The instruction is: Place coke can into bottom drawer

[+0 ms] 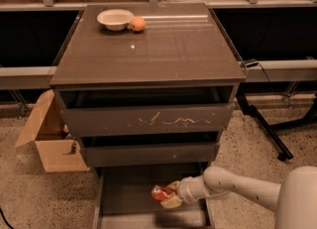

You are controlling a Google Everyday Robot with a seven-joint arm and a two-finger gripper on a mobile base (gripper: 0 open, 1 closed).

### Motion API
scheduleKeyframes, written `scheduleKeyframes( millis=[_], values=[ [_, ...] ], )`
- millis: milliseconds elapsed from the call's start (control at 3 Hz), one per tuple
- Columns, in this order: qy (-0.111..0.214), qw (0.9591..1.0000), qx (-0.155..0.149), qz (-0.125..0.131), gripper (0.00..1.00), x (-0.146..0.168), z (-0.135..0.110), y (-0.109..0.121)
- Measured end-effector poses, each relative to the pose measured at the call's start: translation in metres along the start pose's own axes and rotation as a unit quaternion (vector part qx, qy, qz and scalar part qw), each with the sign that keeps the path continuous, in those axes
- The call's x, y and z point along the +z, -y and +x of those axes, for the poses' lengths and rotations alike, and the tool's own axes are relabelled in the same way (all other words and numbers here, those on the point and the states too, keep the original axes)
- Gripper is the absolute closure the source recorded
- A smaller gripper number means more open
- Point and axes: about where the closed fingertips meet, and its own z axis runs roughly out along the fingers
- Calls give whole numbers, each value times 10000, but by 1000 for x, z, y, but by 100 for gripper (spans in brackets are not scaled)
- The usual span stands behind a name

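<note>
My gripper has the coke can. It will let go of it on the bottom drawer's grey bottom, near the middle (166,200), slightly toward my arm.
The coke can (159,193) is small and red, held on its side in my gripper (167,197). The gripper reaches in from the right on a white arm and sits low over the floor of the bottom drawer (126,193). The drawer is pulled out, a shallow grey tray below the two upper drawers. The can hangs just above the drawer floor, right of its middle. The gripper is shut on the can.
A dark cabinet top (148,49) carries a white bowl (115,19) and an orange fruit (137,23) at the back. An open cardboard box (49,139) stands on the floor at the left. A black stand leg (262,129) lies at the right.
</note>
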Motion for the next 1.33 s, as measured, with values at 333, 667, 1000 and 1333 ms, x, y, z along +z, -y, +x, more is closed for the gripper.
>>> scheduleKeyframes(
  millis=[333,667,1000,1333],
  values=[
    [48,9999,94,-25,100,9,7,5],
    [-134,9998,129,53,98,23,22,9],
    [-210,9993,267,155,91,42,49,26],
    [-151,9987,457,144,73,61,75,40]
  ],
)
